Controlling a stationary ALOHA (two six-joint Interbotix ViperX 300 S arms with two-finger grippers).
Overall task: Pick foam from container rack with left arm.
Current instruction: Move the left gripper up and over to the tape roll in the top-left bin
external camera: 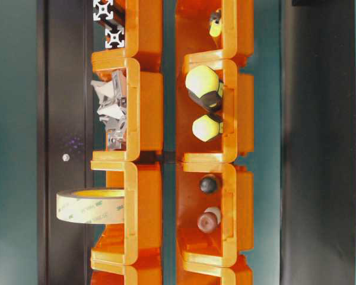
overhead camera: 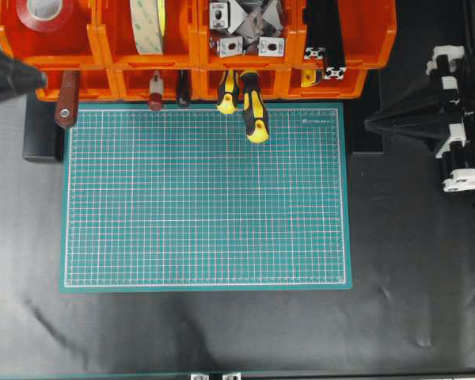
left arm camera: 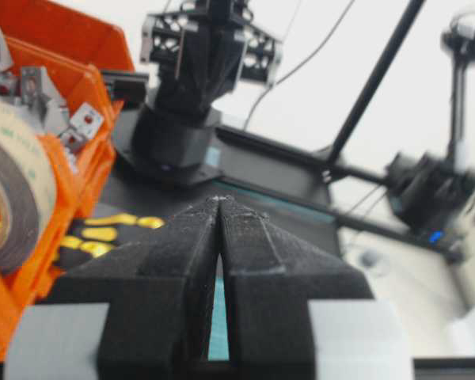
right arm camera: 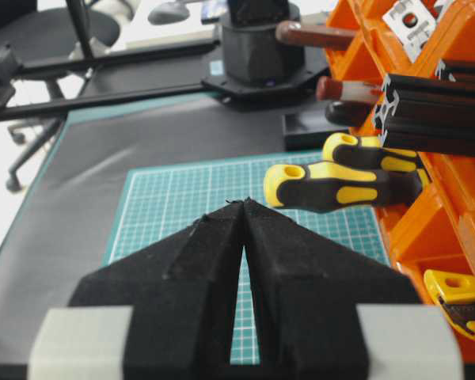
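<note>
Next, my left gripper moves over to the foam roll's top edge (overhead camera: pixel 149 43) (left arm camera: pixel 33 187) and closes there, with the band of the foam roll between its fingers.
The foam (overhead camera: pixel 148 24) is a cream-lined roll standing on edge in the second upper bin of the orange container rack (overhead camera: pixel 191 49). It sticks out of its bin in the table-level view (external camera: pixel 92 205) and shows dark grey at the left of the left wrist view (left arm camera: pixel 16 198). My left gripper (overhead camera: pixel 41 79) is shut and empty at the rack's left end, beside the lower row and left of the foam's bin. My right gripper (overhead camera: pixel 370 123) is shut and empty, right of the rack.
A red tape roll (overhead camera: pixel 47 9) fills the upper left bin. Brown-handled tools (overhead camera: pixel 66 107) and yellow-black screwdrivers (overhead camera: pixel 253 112) stick out of the lower bins over the green cutting mat (overhead camera: pixel 206 206). Metal brackets (overhead camera: pixel 245 28) and black extrusions (overhead camera: pixel 324 39) fill the bins to the right.
</note>
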